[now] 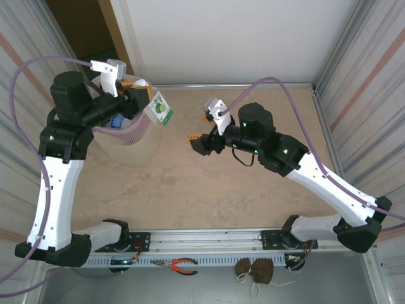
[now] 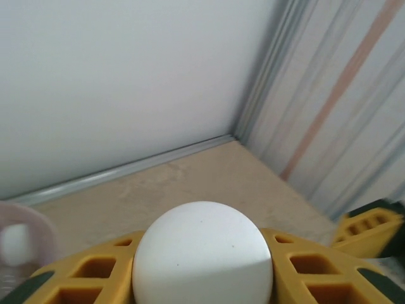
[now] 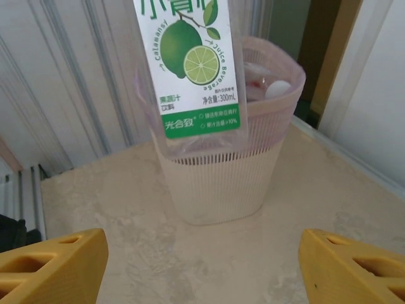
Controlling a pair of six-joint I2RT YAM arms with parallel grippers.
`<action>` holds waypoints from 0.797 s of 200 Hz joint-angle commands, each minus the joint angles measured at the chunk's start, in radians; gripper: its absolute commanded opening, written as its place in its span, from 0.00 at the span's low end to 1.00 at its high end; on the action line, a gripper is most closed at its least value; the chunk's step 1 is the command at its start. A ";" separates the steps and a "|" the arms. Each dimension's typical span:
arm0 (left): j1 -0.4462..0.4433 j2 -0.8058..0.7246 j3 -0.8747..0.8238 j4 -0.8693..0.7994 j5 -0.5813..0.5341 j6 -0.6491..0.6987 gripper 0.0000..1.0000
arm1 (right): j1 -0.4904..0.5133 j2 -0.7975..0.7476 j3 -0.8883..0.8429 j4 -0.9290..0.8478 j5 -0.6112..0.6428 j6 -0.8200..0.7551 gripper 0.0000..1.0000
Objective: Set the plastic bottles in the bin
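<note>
Next, my left gripper lets go of the clear plastic bottle next to the other bottles, near the middle of the pink-lined bin (image 1: 119,99). The bottle now hangs at the bin's rim.
My left gripper (image 1: 142,96) is shut on a clear plastic bottle (image 1: 159,107) with a green lime label, held by its white cap (image 2: 202,253) between the yellow fingers (image 2: 88,278). The bottle (image 3: 190,69) hangs at the right edge of the bin's rim, its body sticking out toward the table's middle. The beige bin (image 1: 136,149) with its pink liner (image 3: 278,107) stands at the back left and holds several bottles (image 3: 269,85). My right gripper (image 1: 199,143) hovers open and empty near the table's centre, facing the bin (image 3: 221,183), its fingers (image 3: 54,263) spread wide.
Corrugated panel walls close in the left and right sides, and a white wall (image 2: 126,76) runs along the back. Red-handled pliers (image 1: 183,266) and a brown pouch (image 1: 256,271) lie on the front rail between the arm bases.
</note>
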 commanded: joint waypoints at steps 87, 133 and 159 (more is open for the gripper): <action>0.025 0.060 0.000 -0.014 -0.505 0.808 0.32 | -0.007 -0.077 -0.025 -0.069 0.073 0.012 0.78; 0.125 0.024 -0.211 0.153 -0.462 0.895 0.36 | -0.012 -0.067 -0.023 -0.065 0.060 0.012 0.79; 0.162 0.021 -0.280 0.196 -0.415 0.917 0.37 | -0.015 -0.063 -0.025 -0.066 0.053 0.012 0.79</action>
